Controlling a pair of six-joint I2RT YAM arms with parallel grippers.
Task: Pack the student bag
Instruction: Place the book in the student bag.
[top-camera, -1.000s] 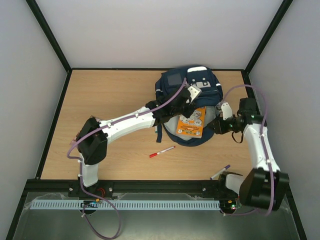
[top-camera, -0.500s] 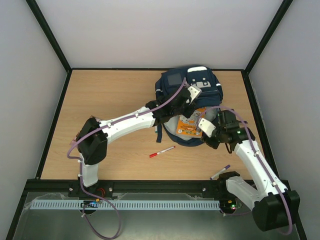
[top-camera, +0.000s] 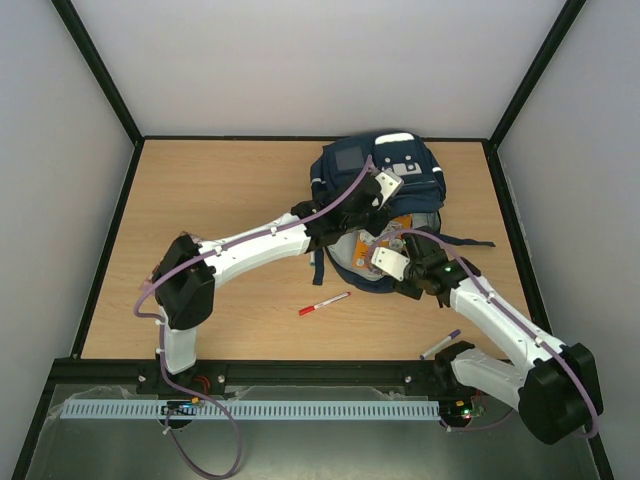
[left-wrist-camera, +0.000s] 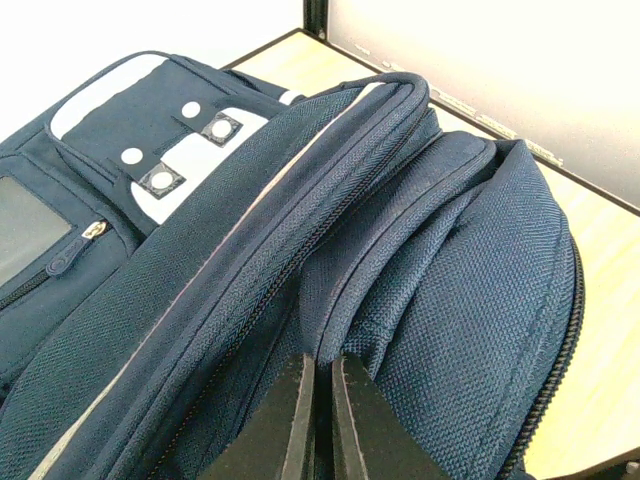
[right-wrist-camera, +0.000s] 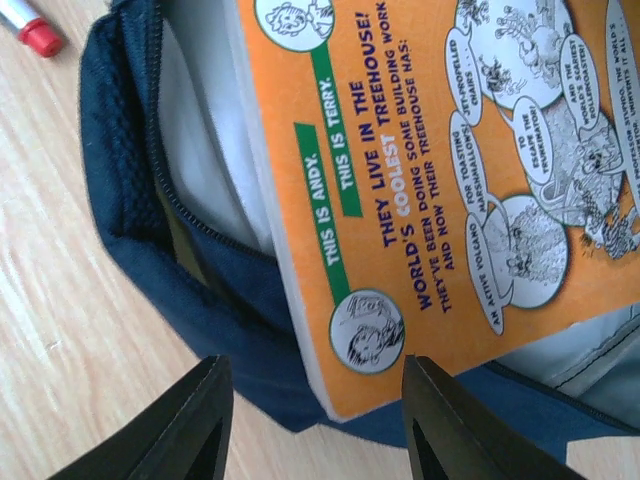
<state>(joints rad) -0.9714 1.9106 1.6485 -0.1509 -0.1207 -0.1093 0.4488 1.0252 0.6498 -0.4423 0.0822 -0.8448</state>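
Observation:
Next, my left gripper releases the upper flap of the navy bag, which is now held up, over the opening of the bag with the orange book (top-camera: 374, 252), letting it go there.
The navy student bag (top-camera: 380, 165) lies at the back middle of the table with its main mouth facing the near side. An orange book (top-camera: 357, 250) lies half inside that mouth; in the right wrist view the book (right-wrist-camera: 440, 180) pokes out over the bag's lower rim (right-wrist-camera: 130, 220). My left gripper (top-camera: 372, 208) is shut on a fold of the bag's upper flap (left-wrist-camera: 330, 330) and holds it up. My right gripper (top-camera: 392, 262) is open, its jaws either side of the book's near corner (right-wrist-camera: 315, 410) without touching it.
A red-capped pen (top-camera: 323, 303) lies on the wood in front of the bag; its cap shows in the right wrist view (right-wrist-camera: 30, 30). A purple-tipped marker (top-camera: 440, 345) lies near the right arm's base. Black frame edges and grey walls ring the table.
My right arm has swung from the bag's right side to the left and nearer, bringing its open gripper to the book's near corner. The left arm and the bag have not moved.

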